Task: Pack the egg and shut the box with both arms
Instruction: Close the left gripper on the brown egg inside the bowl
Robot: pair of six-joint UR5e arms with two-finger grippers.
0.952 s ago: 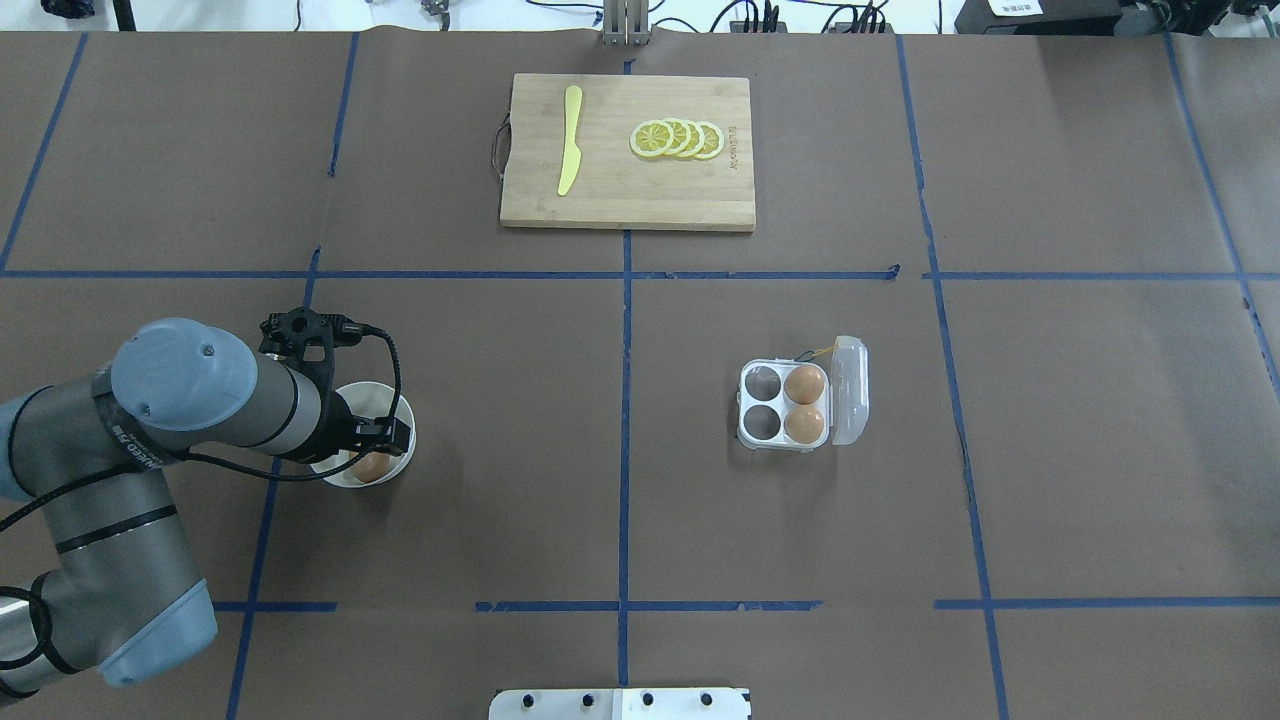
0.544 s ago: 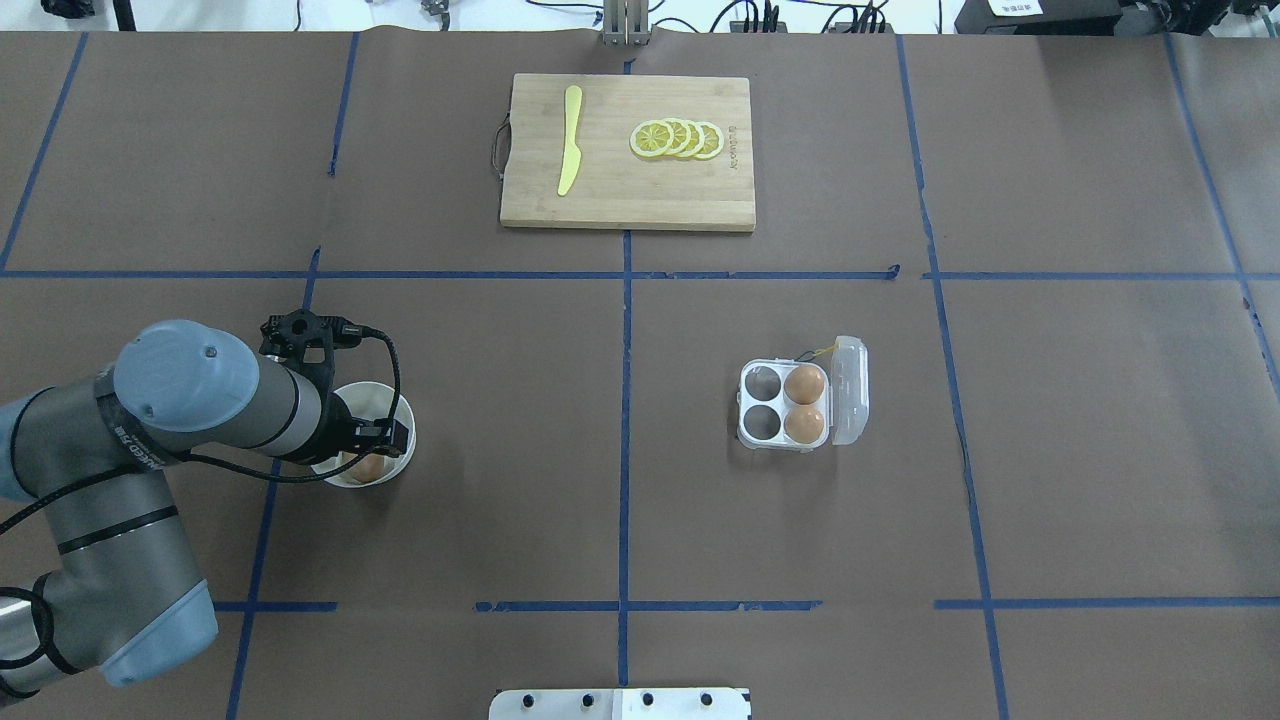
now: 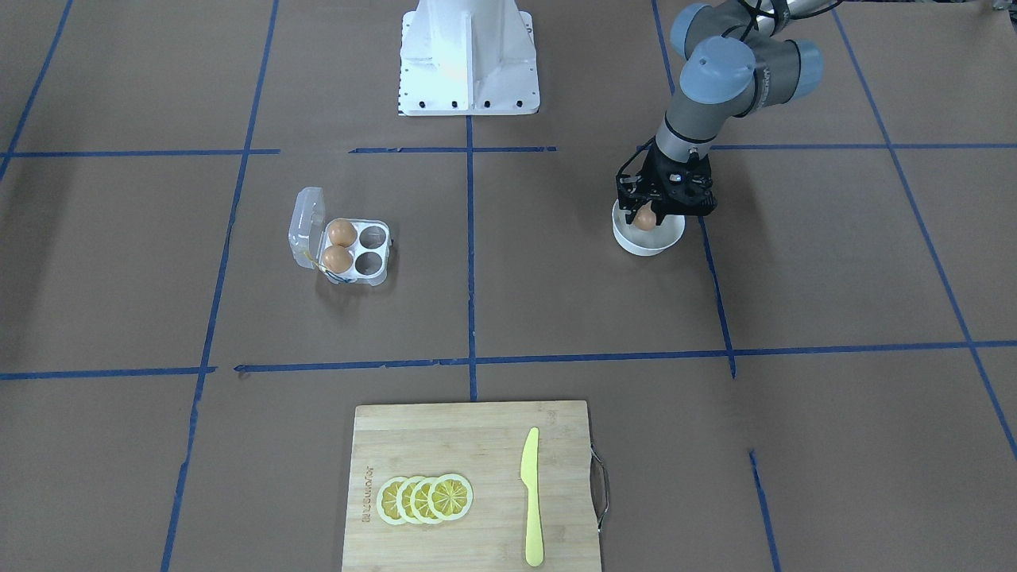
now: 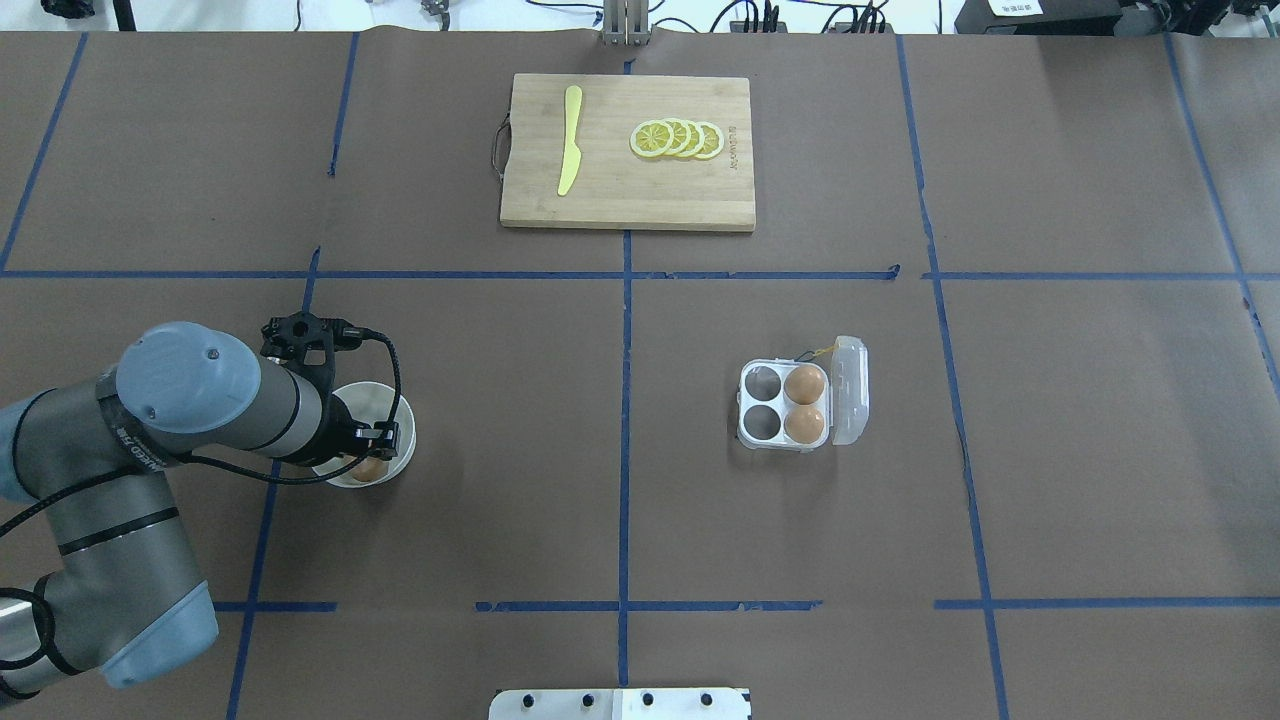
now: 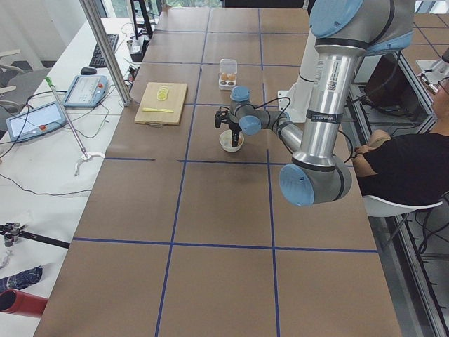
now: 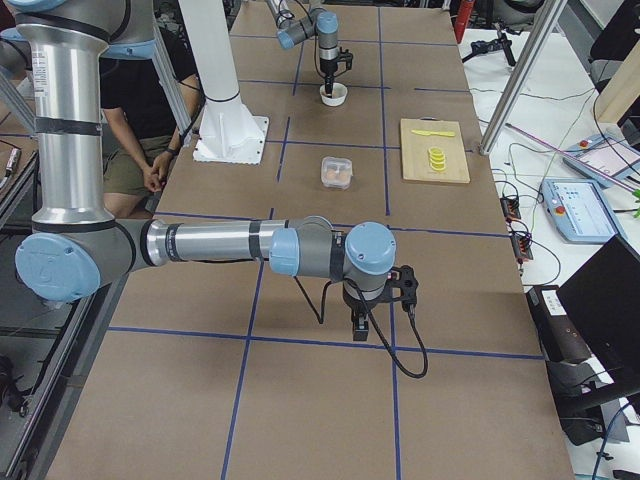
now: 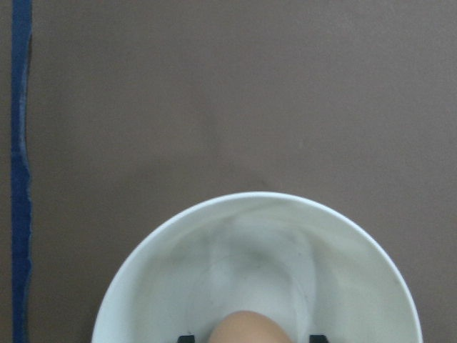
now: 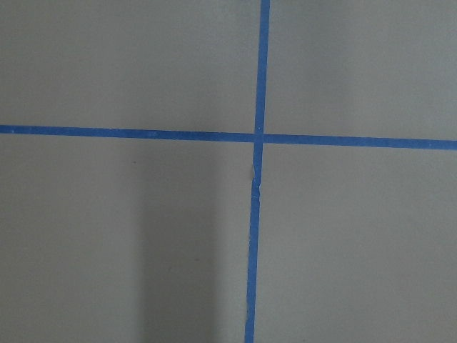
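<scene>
Next, I let go of the egg with my left gripper in the clear box's empty cell nearer the white robot base (image 3: 372,237).
My left gripper (image 4: 366,458) hangs inside the round white bowl (image 4: 378,402). Its black fingertips (image 7: 318,338) stand on either side of an orange-brown egg (image 7: 250,329), with a small gap on each side, so it looks open. The egg also shows in the front view (image 3: 645,219) under the gripper. The clear box (image 4: 785,405) sits right of centre with its lid (image 4: 851,390) open to the right. It holds two eggs (image 4: 805,384) in its right cells; its two left cells are empty. My right gripper (image 6: 358,328) hovers over bare table; I cannot tell if it is open.
A wooden cutting board (image 4: 628,190) with a yellow knife (image 4: 570,140) and lemon slices (image 4: 678,138) lies at the far middle. The white robot base (image 3: 469,59) stands at the near edge. Brown paper with blue tape lines covers the table.
The left wrist has shifted slightly right and toward the robot over the bowl. The egg and the box stay where they were.
</scene>
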